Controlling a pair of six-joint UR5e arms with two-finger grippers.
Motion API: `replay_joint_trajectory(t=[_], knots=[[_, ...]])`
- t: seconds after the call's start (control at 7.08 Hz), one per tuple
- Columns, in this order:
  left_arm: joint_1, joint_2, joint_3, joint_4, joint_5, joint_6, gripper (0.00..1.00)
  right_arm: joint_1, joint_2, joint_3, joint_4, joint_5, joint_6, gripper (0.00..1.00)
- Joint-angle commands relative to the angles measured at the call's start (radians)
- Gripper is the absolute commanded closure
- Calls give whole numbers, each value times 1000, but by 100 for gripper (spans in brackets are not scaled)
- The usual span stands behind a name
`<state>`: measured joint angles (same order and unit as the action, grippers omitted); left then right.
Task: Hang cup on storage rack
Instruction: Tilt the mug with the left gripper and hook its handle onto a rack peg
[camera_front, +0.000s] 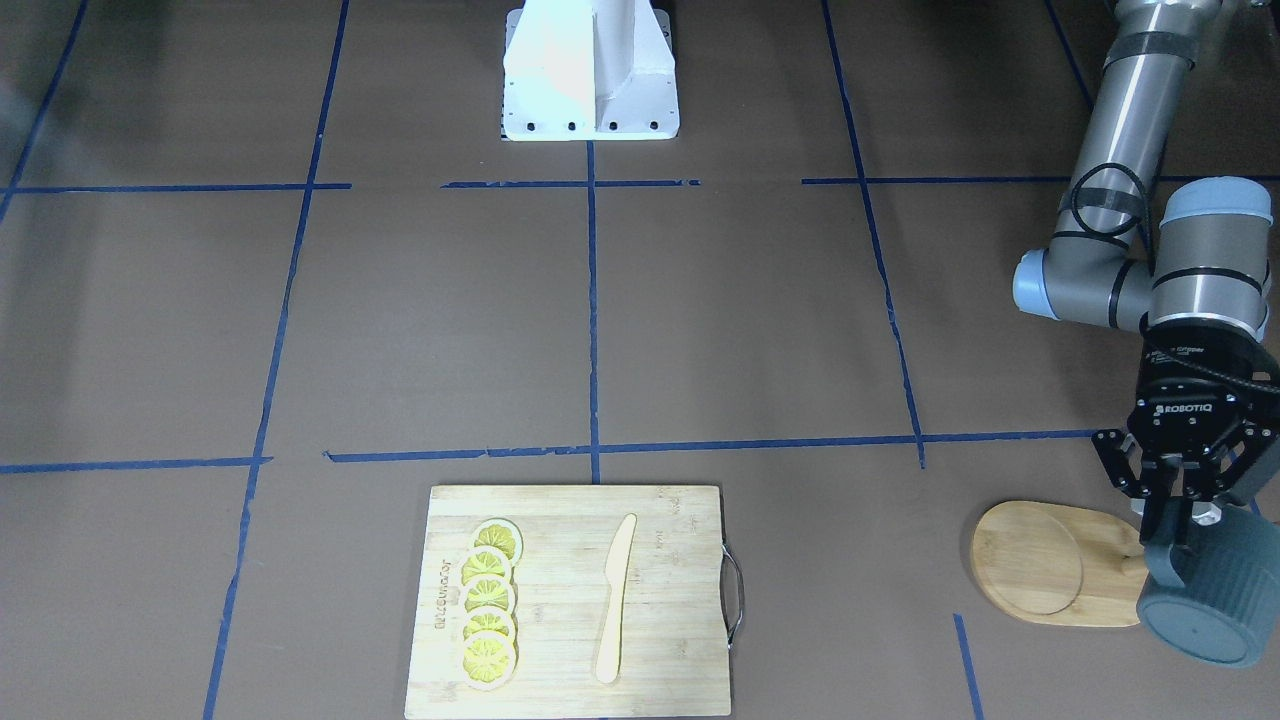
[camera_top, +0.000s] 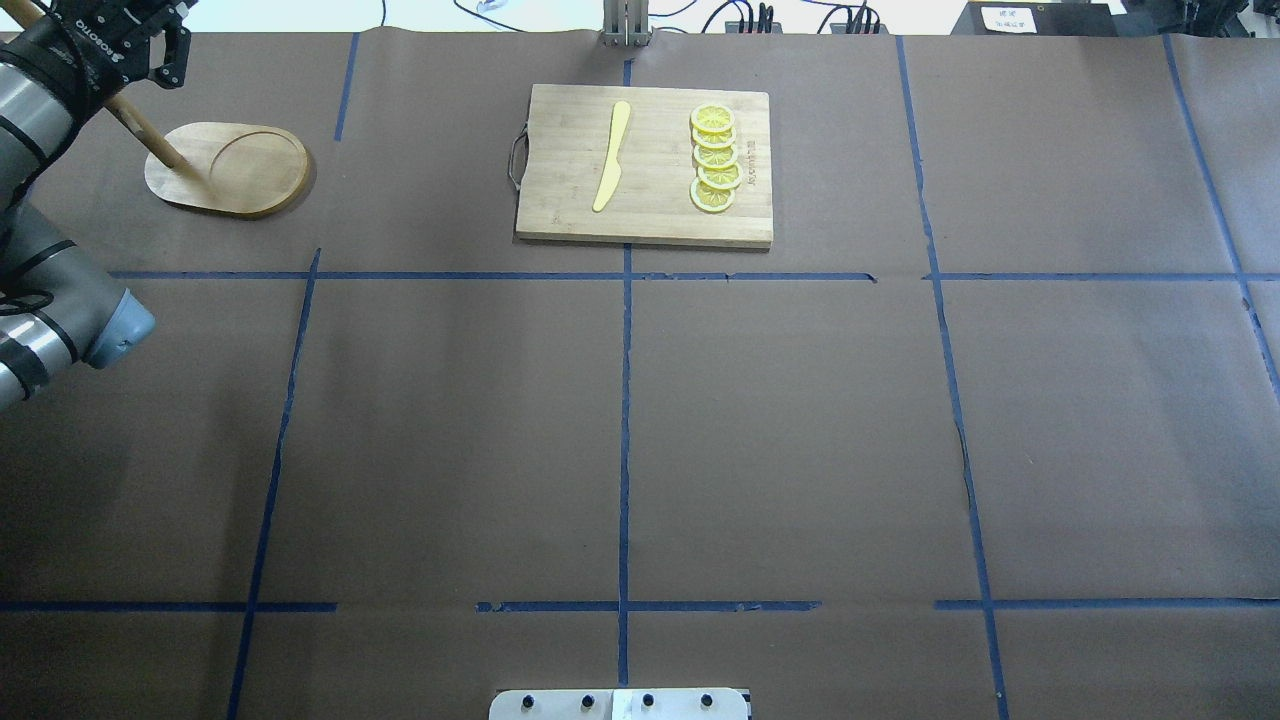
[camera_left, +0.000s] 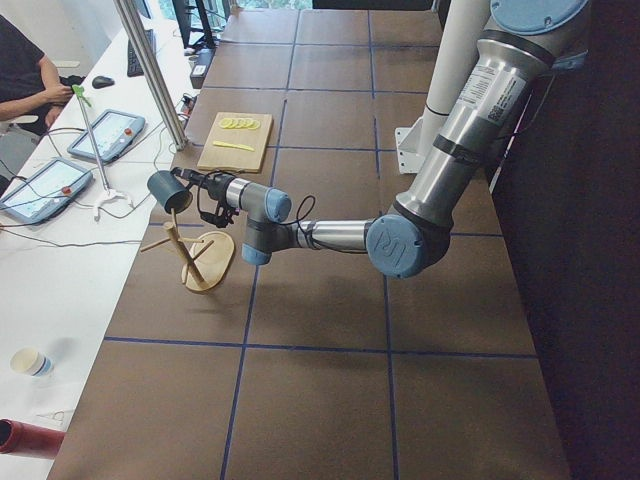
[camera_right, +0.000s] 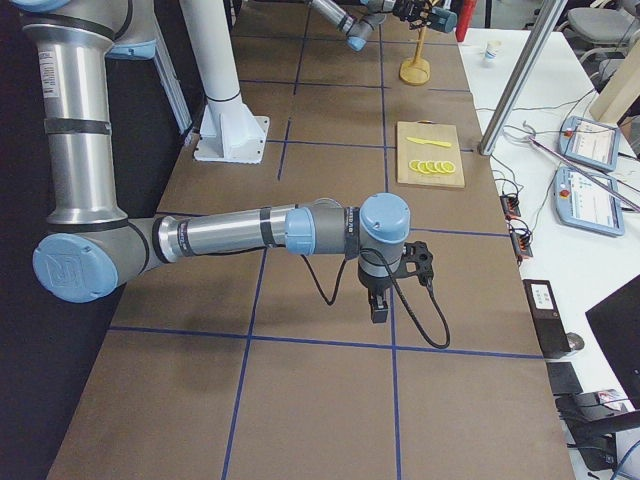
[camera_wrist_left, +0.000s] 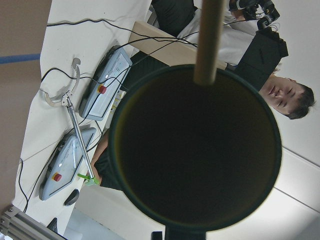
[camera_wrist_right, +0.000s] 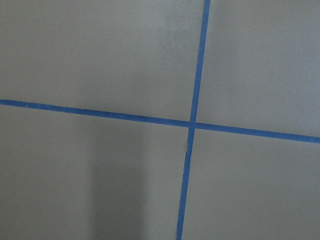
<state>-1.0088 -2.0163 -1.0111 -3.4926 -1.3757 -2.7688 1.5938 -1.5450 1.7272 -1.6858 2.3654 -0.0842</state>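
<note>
Next, my left gripper releases the cup on the top peg at the post end (camera_front: 1236, 547) (camera_wrist_left: 206, 55) of the bamboo storage rack.
My left gripper (camera_front: 1180, 515) is shut on the handle of the dark teal-grey ribbed cup (camera_front: 1210, 600) and holds it tipped on its side in the air. The cup is over the post end of the bamboo storage rack (camera_front: 1045, 562). In the exterior left view the cup (camera_left: 168, 190) sits just above the rack's top pegs (camera_left: 185, 250). In the left wrist view the cup's dark round face (camera_wrist_left: 195, 150) fills the frame, and a wooden dowel (camera_wrist_left: 207, 40) crosses its upper rim. My right gripper (camera_right: 380, 303) points down over the table, far from the rack. I cannot tell if it is open or shut.
A rectangular bamboo cutting board (camera_front: 665, 600) with lemon slices (camera_front: 490, 605) and a wooden knife (camera_front: 613, 600) lies at the table's far middle edge. The white robot base (camera_front: 590, 80) stands at the near edge. People and tablets (camera_left: 100, 135) are beyond the far edge.
</note>
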Motion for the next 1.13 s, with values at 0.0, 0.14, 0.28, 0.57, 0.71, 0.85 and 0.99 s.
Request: replay_joint_trajectory(t=[0.0,0.14,0.28,0.57,0.71,0.85,0.99], knots=[[1,57,8,-54,-8,-3,100,0,0,2,0,0,1,1],[4,80,20,-119,-8,-30,100,0,0,2,0,0,0,0],[6,97,20,-134,-8,-55,99,0,0,2,0,0,0,1],[9,94,51,-134,-8,-58,96,0,0,5,0,0,3,1],[9,91,63,-134,-8,-58,96,0,0,6,0,0,1,1],[7,93,68,-134,-8,-60,95,0,0,6,0,0,3,0],[7,93,68,-134,-8,-58,93,0,0,5,0,0,1,1]])
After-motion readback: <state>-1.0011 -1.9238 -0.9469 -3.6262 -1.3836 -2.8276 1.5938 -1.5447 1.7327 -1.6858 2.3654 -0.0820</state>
